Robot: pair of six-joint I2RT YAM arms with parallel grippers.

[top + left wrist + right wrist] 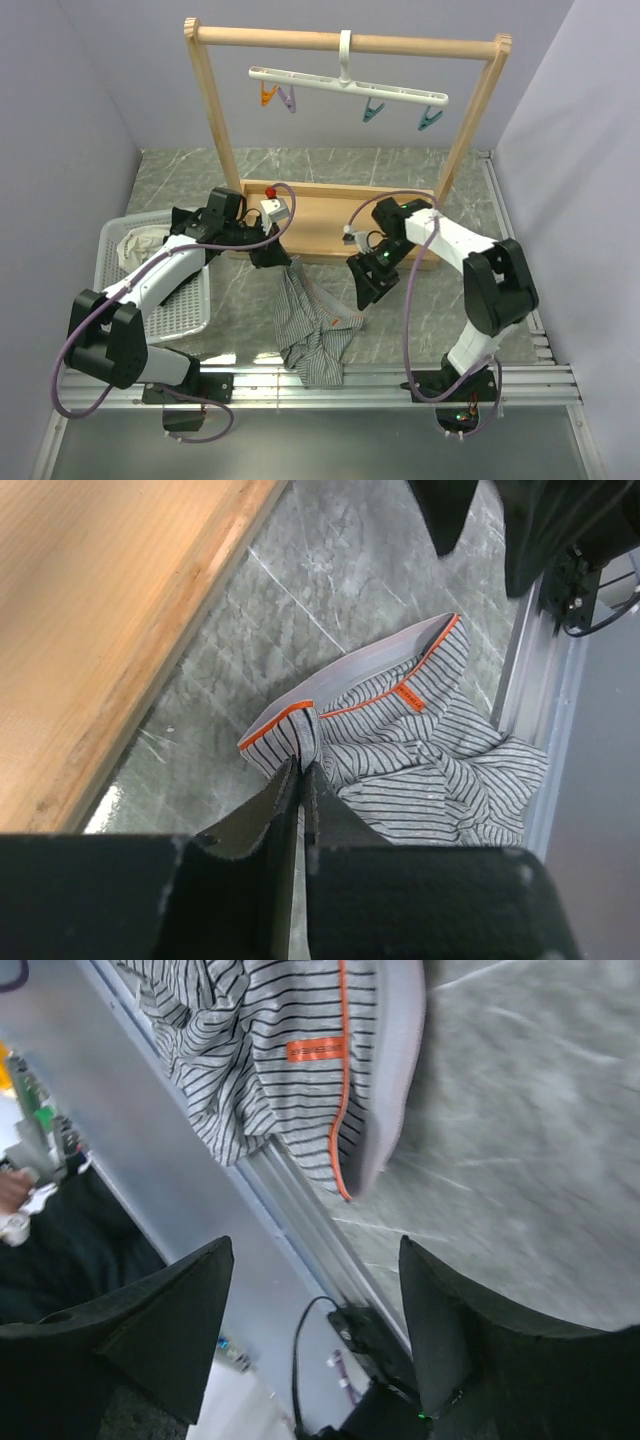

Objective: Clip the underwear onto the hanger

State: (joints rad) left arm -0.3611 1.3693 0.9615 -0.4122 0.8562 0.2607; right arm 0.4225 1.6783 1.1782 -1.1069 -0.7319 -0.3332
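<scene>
The underwear's waistband hangs from my left gripper by one end and the rest sags, so next my right gripper pinches the waistband's loose end (359,321) before both grippers lift.
The underwear (315,335), grey with fine dark stripes and an orange-edged waistband, slumps on the table in front of the wooden frame. Its top corner is lifted. My left gripper (275,258) pinches that corner. In the left wrist view the left gripper (300,765) is shut on the folded waistband of the underwear (430,770). My right gripper (362,290) is open just right of the cloth. The right wrist view shows the right gripper (315,1245) with nothing between its fingers, and the underwear (260,1050) beyond them. The white hanger (350,85) with coloured clips hangs from the top rod.
A big wooden frame (215,110) stands on a wooden base board (320,215) behind both grippers. A white basket (110,262) holding whitish cloth (140,240) sits at the left. A small white box (273,210) is fixed on my left gripper. A metal rail (330,385) runs along the near edge.
</scene>
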